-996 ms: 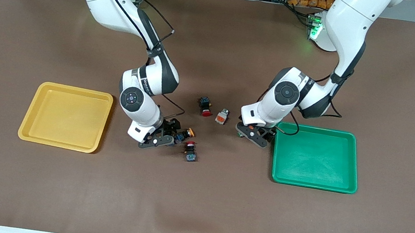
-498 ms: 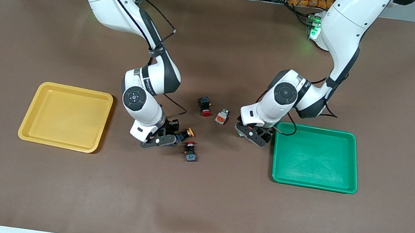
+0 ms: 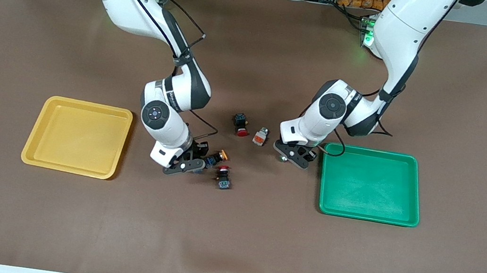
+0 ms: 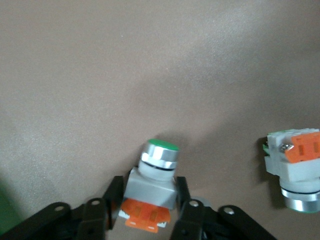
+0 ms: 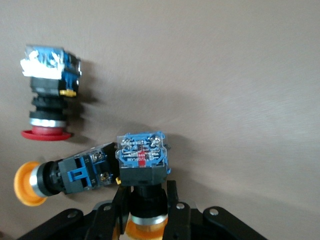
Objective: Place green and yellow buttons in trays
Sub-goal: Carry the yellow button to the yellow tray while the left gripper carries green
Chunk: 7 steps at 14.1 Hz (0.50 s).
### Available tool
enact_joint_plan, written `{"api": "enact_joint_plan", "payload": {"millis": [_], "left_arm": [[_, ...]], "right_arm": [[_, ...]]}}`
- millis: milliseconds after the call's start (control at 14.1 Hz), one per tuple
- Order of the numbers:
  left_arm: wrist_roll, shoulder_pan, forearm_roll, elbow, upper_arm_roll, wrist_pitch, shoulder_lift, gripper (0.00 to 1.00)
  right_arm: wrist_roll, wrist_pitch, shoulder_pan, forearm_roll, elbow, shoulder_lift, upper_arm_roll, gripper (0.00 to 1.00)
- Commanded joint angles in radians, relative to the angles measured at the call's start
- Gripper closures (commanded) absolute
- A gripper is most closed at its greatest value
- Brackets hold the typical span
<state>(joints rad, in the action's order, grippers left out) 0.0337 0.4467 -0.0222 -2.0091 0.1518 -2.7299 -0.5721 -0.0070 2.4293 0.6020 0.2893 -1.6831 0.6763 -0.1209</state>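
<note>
The robot's left gripper needs to release the green-tipped button inside the green tray [image 3: 348, 177], near the side facing the loose buttons.
My left gripper [image 3: 289, 156] [image 4: 149, 184] is shut on a white-and-orange green-tipped button [image 4: 155, 175], low over the table beside the green tray [image 3: 372, 152]. A second green button [image 3: 261, 136] [image 4: 295, 167] lies toward the table's middle. My right gripper [image 3: 195, 160] [image 5: 146, 192] is shut on a black-blue yellow-capped button [image 5: 144, 165], cap toward the wrist. A second yellow button [image 3: 220, 155] [image 5: 65, 177] lies right beside it. The yellow tray [image 3: 81, 104] sits toward the right arm's end. Both trays hold nothing.
Two red-capped black-blue switches lie near the buttons: one [image 3: 223, 177] [image 5: 47, 100] nearer the front camera than the lying yellow button, the other [image 3: 240, 124] beside the lying green button. The brown mat [image 3: 229, 239] covers the table.
My left gripper has shifted a little toward the table's middle, away from the green tray, with the green button between its fingers. My right gripper has barely moved.
</note>
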Motion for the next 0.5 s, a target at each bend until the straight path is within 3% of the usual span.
{"api": "enact_joint_plan", "payload": {"millis": [0,142,427], "left_arm": [[0.011,0.001,-0.008,-0.011,0.0,-0.013,0.009,1.0],[-0.011,-0.006,-0.01,-0.004,0.0,-0.007,0.021,1.0],[-0.075,-0.084,-0.012,0.012,0.0,0.088,0.084,1.0]], "right_arm": [[-0.011,-0.158,-0.025,-0.013,-0.017,-0.144,-0.061,1.0],[-0.063,-0.28,-0.033,-0.013,0.006,-0.187,-0.146,0.99],[-0.299,-0.386,-0.033,-0.015,0.013,-0.21,-0.316,0.98]]}}
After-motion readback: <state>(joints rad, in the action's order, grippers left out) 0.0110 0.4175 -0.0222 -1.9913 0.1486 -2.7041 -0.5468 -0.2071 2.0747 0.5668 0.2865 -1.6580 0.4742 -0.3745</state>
